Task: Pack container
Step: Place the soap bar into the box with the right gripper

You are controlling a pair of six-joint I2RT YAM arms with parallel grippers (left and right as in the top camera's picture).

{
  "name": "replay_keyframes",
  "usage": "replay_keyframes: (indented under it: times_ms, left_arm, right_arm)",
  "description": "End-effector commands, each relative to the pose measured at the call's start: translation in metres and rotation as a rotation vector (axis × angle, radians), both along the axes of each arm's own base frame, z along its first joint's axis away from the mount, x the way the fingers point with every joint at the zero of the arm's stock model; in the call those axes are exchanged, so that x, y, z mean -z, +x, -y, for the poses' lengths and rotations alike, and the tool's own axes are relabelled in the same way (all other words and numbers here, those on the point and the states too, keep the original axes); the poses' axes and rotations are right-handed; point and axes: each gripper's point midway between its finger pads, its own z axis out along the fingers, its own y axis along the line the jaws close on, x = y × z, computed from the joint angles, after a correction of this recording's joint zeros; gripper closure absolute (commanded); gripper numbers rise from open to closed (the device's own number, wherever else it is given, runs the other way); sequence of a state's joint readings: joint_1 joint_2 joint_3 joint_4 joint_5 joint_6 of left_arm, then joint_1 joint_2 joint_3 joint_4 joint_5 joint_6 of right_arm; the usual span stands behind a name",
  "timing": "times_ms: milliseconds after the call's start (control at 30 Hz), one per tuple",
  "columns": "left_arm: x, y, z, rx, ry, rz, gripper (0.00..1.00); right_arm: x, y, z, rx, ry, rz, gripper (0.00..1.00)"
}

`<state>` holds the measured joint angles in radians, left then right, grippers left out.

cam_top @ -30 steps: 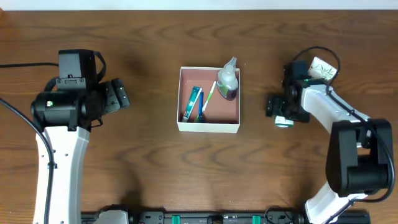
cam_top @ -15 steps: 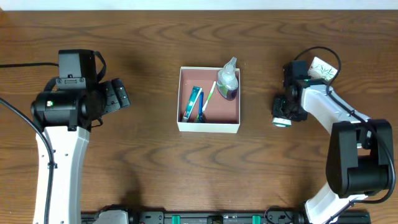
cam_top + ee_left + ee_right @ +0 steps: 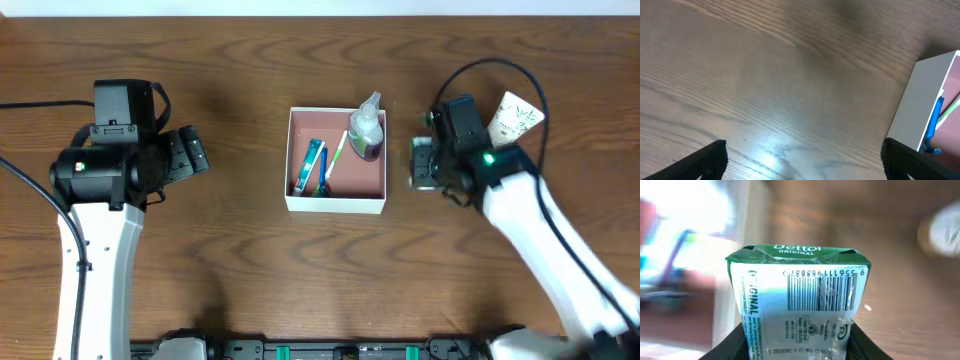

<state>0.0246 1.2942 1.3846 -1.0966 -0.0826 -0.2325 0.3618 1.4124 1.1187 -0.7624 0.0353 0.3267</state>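
Note:
I will let go of the green-and-white packet with my right gripper on the far end of the blue-green tube (image 3: 314, 142) in the container.
The container (image 3: 336, 204), a square white box with a pinkish-brown inside, sits at the table's middle. It holds a blue-green tube (image 3: 313, 162), a toothbrush (image 3: 333, 163) and a clear pump bottle (image 3: 366, 130). Its white wall shows in the left wrist view (image 3: 927, 100). My right gripper (image 3: 424, 165) is shut on a green-and-white Dettol packet (image 3: 797, 300) and holds it just right of the container. My left gripper (image 3: 802, 160) is open and empty over bare wood, left of the container.
A white tube with a leaf print (image 3: 516, 114) lies at the back right, behind my right arm. Cables run from both arms.
My right arm has swung left towards the container, carrying the Dettol packet. The left arm has not moved.

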Motion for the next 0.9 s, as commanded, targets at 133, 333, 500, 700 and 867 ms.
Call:
replay_keyframes:
  times_ms: [133,333,500,700,867]
  left_arm:
    - [-0.002,0.0,-0.003,-0.011,0.007,0.004,0.02]
    - [-0.002,0.0,-0.003,-0.011,0.007,0.004,0.02]
    - [-0.002,0.0,-0.003,-0.011,0.007,0.004,0.02]
    - [-0.002,0.0,-0.003,-0.01,0.006,0.004,0.02]
    - [-0.002,0.0,-0.003,-0.011,0.007,0.004,0.02]
  right_arm:
    - [-0.069,-0.02,-0.069,-0.183,0.116,0.216,0.67]
    - [-0.07,0.0,-0.132,-0.316,0.146,0.343,0.65]
    - [-0.036,0.03,-0.16,-0.22,0.231,0.311,0.57]
    - [0.031,0.049,-0.18,-0.083,0.307,0.186,0.6]
    - [0.067,0.045,-0.193,-0.073,0.348,0.086,0.6]
